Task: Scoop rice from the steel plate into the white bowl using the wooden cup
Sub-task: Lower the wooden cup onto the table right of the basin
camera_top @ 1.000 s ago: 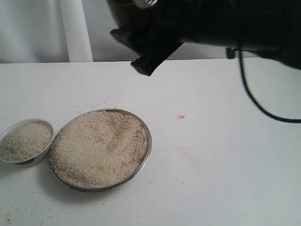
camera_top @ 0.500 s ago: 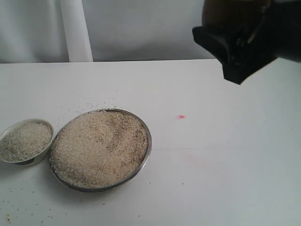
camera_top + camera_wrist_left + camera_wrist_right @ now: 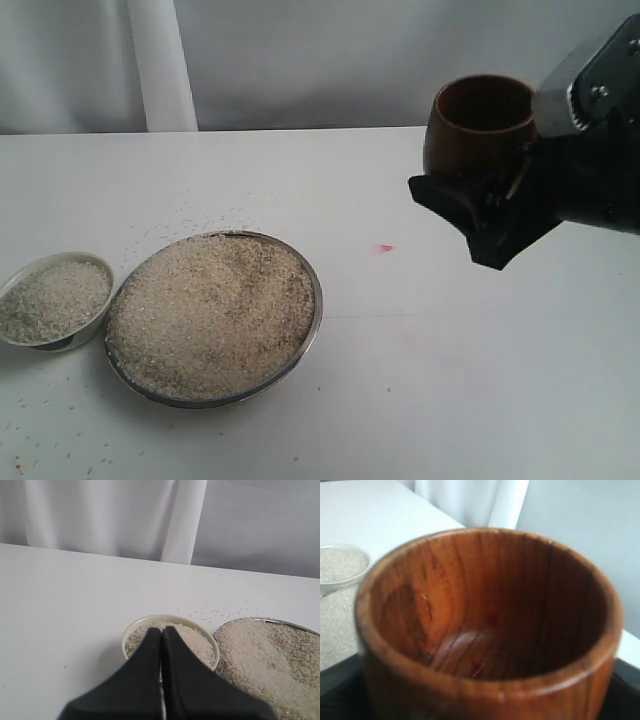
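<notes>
Next, my right gripper puts the wooden cup down on the white table (image 3: 409, 317) just in front of the red mark.
The steel plate (image 3: 314, 300) sits left of centre, heaped with rice (image 3: 210, 315). Just left of it stands the white bowl (image 3: 101, 272), holding rice too. At the upper right my right gripper (image 3: 488, 195) is shut on the wooden cup (image 3: 480, 120), which is upright, above the table and far from the plate. The cup (image 3: 490, 625) fills the right wrist view, and its inside is empty. My left gripper (image 3: 161, 630) is shut with nothing in it, held back in front of the white bowl (image 3: 131, 630) beside the steel plate (image 3: 260, 620). It is out of the exterior view.
Loose grains lie scattered on the white table (image 3: 420, 380) behind the plate and near the front left corner. A small red mark (image 3: 385, 248) is right of the plate. A white post (image 3: 160, 65) and a grey curtain stand behind the table's far edge.
My right gripper has carried the cup from top centre to the right and then down. The cup, earlier mostly out of frame, now shows upright. Plate and bowl are unmoved.
</notes>
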Robot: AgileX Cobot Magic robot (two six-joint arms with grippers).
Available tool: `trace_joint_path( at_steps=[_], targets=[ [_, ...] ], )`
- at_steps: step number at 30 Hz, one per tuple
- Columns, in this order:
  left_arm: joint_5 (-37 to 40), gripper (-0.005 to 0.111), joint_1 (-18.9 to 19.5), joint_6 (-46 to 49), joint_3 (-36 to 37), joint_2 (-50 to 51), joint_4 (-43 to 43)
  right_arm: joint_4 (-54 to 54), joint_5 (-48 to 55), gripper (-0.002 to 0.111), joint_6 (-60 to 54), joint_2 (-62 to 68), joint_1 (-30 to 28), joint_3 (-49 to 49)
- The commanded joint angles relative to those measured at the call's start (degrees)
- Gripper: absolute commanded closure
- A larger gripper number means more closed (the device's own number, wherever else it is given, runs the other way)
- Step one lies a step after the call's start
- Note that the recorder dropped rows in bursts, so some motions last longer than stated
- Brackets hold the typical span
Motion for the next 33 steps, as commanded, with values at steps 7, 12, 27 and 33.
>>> trace_joint_path(
  at_steps=[7,12,27,33],
  targets=[
    [-0.29,0.107,-0.09,-0.25,0.11,0.01,-0.04,0.72,16.34,0.108,-0.59,8.78,-10.58,1.37],
    [-0.29,0.107,-0.09,-0.25,0.11,0.01,-0.04,0.72,22.62,0.108,-0.59,13.21,-13.69,2.32],
    [-0.29,0.107,-0.09,-0.25,0.11,0.01,-0.04,-7.48,9.31,0.108,-0.59,32.95,-4.15,-6.95],
    [-0.29,0.107,-0.09,-0.25,0.11,0.01,-0.04,-9.05,7.94,0.108,-0.59,37.09,-3.41,-9.64]
  ],
)
